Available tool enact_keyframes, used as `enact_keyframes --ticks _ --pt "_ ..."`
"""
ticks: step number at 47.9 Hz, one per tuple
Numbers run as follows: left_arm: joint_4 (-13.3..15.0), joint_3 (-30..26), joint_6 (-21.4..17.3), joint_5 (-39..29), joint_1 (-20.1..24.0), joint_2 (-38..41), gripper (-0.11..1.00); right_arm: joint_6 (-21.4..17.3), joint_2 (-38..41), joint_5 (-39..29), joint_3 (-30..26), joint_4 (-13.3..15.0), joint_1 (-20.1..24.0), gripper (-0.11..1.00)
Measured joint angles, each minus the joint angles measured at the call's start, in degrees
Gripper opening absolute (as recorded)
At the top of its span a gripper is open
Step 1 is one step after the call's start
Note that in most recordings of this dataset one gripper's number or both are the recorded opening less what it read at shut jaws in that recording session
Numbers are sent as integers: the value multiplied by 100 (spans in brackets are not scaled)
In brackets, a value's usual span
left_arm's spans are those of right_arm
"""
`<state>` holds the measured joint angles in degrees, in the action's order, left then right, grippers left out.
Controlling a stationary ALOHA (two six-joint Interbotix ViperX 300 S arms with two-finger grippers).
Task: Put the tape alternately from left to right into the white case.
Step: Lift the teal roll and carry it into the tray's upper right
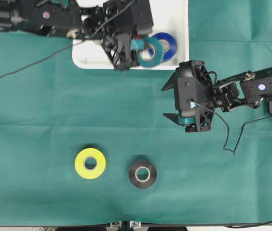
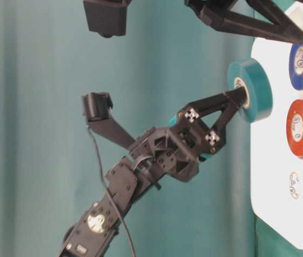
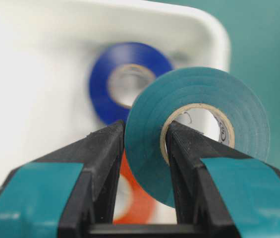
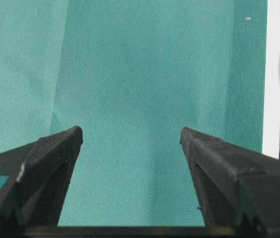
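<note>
I need to use my left gripper to lay the teal tape down flat in the white case (image 1: 162, 19) (image 3: 25, 74), behind the blue tape.
My left gripper (image 3: 145, 136) is shut on the teal tape (image 3: 239, 104), one finger inside its pale core and one outside. It holds the roll face up over the white case (image 1: 92, 60), near the front rim. In the case lie the blue tape (image 1: 168, 45), the red-orange tape (image 2: 296, 127) and the white tape (image 2: 294, 186). On the green cloth lie the yellow tape (image 1: 90, 163) and the black tape (image 1: 142, 173), both flat. My right gripper (image 1: 168, 102) hangs open and empty over bare cloth, in front of the case's front right corner.
A green cloth (image 1: 39, 120) covers the table. A black cable (image 1: 229, 139) loops from the right arm down onto the cloth. Another cable (image 1: 30, 67) runs from the left arm across the cloth at the far left.
</note>
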<state>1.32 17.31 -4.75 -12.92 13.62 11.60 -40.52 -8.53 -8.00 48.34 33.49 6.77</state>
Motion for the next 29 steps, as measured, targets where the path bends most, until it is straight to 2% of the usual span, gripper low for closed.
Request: enact_keyframes --ticks 13,24,29 --pt "-9 -325 -53 0 290 290 -4 0 0 9 0 0 -9 87" --pt "-18 -457 -659 -9 404 431 -4 0 0 9 0 0 -9 87" --pt "-18 -475 -817 0 439 457 -4 0 0 9 0 0 -9 87"
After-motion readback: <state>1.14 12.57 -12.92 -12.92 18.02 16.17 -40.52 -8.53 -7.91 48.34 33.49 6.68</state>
